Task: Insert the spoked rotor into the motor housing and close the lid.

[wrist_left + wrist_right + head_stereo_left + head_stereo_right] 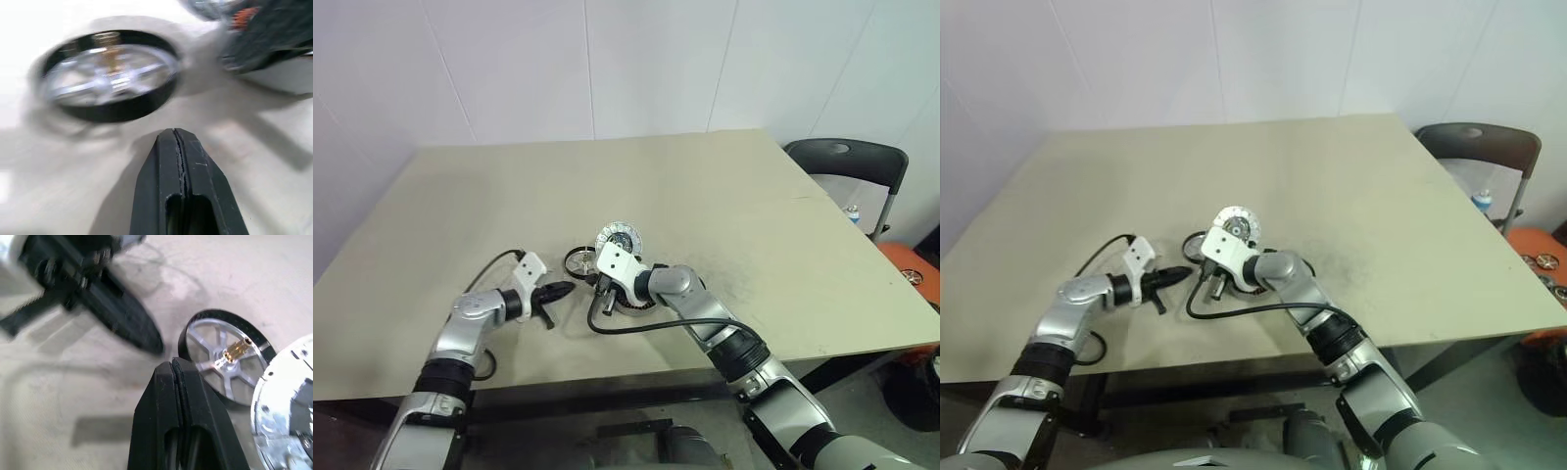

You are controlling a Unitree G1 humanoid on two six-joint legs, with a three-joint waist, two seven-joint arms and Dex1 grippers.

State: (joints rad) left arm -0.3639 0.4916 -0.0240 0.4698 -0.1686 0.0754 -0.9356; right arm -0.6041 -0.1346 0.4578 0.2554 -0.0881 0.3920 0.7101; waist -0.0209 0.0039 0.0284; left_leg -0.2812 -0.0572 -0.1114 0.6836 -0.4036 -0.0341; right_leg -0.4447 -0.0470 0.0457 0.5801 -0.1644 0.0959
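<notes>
The spoked rotor is lying flat with its brass middle up, so next my left gripper opens, grips from the rotor's middle to its outer rim [234, 403], lifts the rotor and tips it on edge.
The spoked rotor [579, 259], a black rim with silvery spokes and a brass hub, lies flat on the table just left of the lid [620, 238]. The lid, a silver-white segmented disc, stands tilted up. Below it, the motor housing [632, 305] is mostly hidden under my right wrist. My right gripper [173, 366] is shut and empty, its tip beside the near edge of the rotor [225, 362], apart from it. My left gripper [560, 290] is shut on nothing too; it points at the rotor [110, 73] from the left, a short way off.
The beige table [724, 196] has open surface behind and to both sides of the parts. A black cable [626, 328] loops from my right wrist over my right arm. A dark folding chair [850, 162] stands past the table's right edge.
</notes>
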